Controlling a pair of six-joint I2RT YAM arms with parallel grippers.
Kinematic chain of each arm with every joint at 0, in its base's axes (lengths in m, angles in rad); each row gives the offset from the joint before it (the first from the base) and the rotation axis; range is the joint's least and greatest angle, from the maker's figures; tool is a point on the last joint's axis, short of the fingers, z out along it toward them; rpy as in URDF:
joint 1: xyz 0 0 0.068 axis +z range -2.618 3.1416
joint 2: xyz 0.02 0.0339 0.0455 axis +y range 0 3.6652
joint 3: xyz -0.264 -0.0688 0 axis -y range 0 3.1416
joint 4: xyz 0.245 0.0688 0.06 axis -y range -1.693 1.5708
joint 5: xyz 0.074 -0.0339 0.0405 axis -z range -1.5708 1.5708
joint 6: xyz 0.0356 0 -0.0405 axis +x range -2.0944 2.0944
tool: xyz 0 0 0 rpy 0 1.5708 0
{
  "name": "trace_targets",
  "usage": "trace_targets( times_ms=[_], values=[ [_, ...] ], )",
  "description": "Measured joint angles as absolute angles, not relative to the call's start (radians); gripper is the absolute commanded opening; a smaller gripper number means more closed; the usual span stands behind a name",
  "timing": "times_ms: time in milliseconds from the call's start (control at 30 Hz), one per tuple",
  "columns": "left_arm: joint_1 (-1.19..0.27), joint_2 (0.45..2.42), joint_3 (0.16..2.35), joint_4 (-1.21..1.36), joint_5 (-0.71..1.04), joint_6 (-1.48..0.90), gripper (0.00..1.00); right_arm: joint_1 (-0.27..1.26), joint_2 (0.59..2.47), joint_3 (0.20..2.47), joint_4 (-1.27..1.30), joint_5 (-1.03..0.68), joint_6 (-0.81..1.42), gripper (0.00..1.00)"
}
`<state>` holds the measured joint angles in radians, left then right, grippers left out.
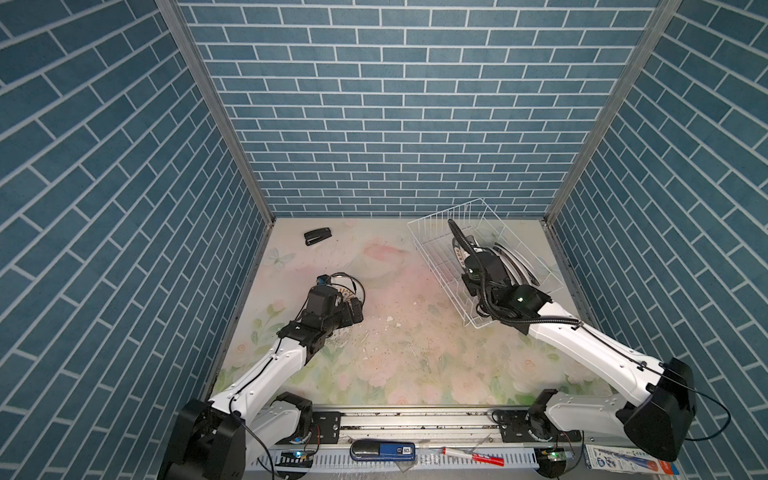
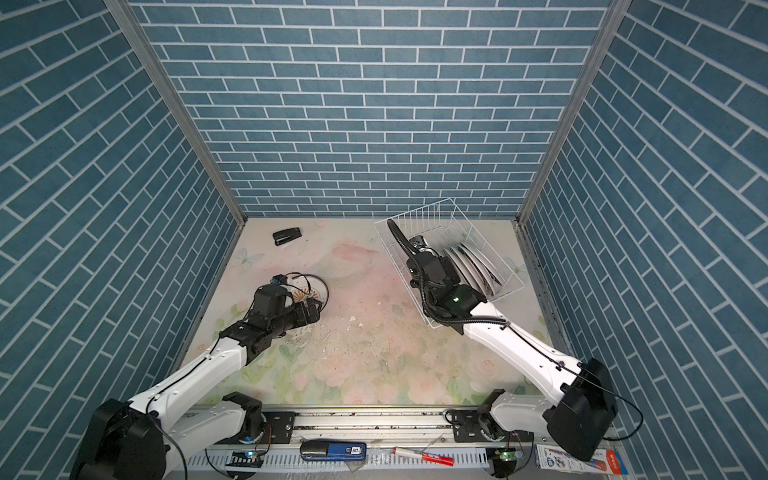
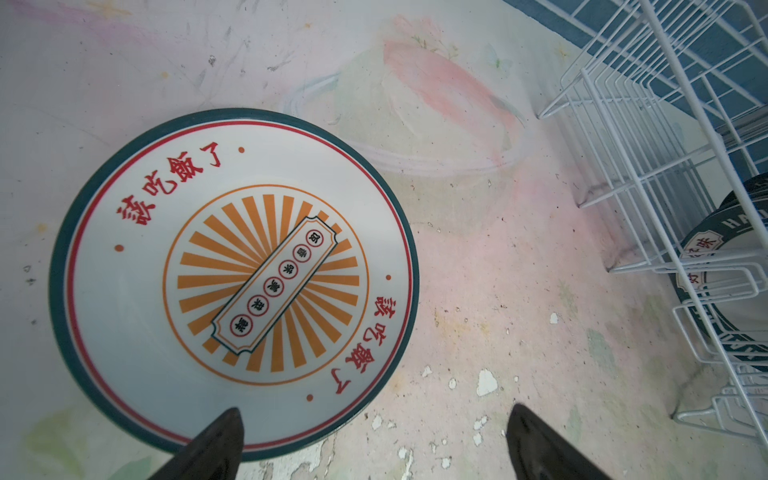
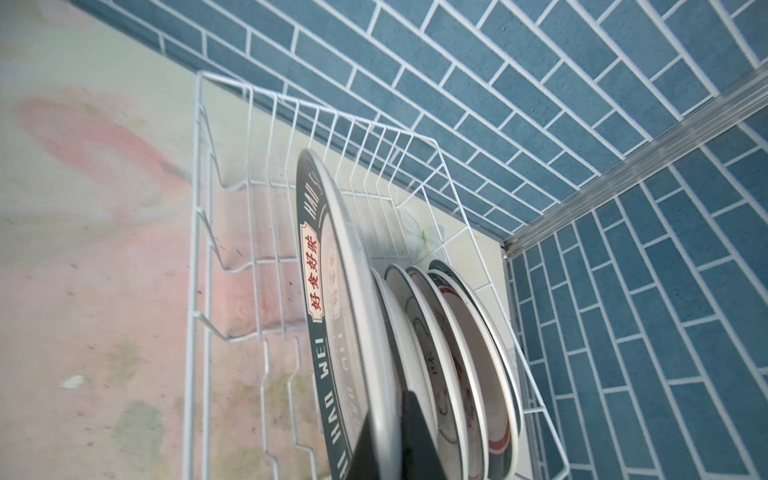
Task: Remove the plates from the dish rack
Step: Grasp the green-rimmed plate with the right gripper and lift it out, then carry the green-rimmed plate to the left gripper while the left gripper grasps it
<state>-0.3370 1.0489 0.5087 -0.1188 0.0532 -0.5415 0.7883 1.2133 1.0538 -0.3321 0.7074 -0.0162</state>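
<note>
Next, I grab the lettered plate by its free rim (image 3: 685,284) with my left gripper, opposite my right gripper, because the plate is being handed over.
A plate (image 3: 232,282) with a dark-green rim, red characters and an orange sunburst lies flat on the floral table, also seen in both top views (image 1: 353,286) (image 2: 316,291). My left gripper (image 3: 374,415) hovers open over its near edge, one fingertip (image 3: 228,419) above the rim. The white wire dish rack (image 1: 432,241) (image 2: 399,220) stands at the back right with several plates (image 2: 473,266) (image 4: 457,353) on edge in it. My right gripper (image 4: 390,424) is above the rack, shut on the rim of a dark-green-rimmed lettered plate (image 4: 328,291), which stands upright.
A black stapler (image 1: 318,237) lies at the back left. Small white chips (image 1: 388,320) are scattered mid-table. Blue brick walls enclose three sides, and the rack sits close to the right wall. The rack's left half (image 4: 249,257) holds only wire dividers.
</note>
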Motion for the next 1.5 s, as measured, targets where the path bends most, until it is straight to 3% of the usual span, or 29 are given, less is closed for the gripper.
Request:
trace_targets(
  times_ms=[300,667,1167,1500],
  values=[
    [-0.337,0.983,0.508,-0.109,0.081,-0.541,1.0,0.791,1.076,0.926,-0.204,0.522,0.155,0.0],
    [-0.337,0.892,0.444,0.0,0.194,-0.537,1.0,0.791,1.071,0.809,-0.075,0.342,0.522,0.0],
    [-0.337,0.97,0.424,0.162,0.297,-0.574,0.97,0.775,1.341,0.795,0.209,-0.11,0.823,0.0],
    [-0.337,1.02,0.415,0.227,0.324,-0.598,0.92,0.758,1.489,0.778,0.44,-0.311,0.966,0.0]
  ],
)
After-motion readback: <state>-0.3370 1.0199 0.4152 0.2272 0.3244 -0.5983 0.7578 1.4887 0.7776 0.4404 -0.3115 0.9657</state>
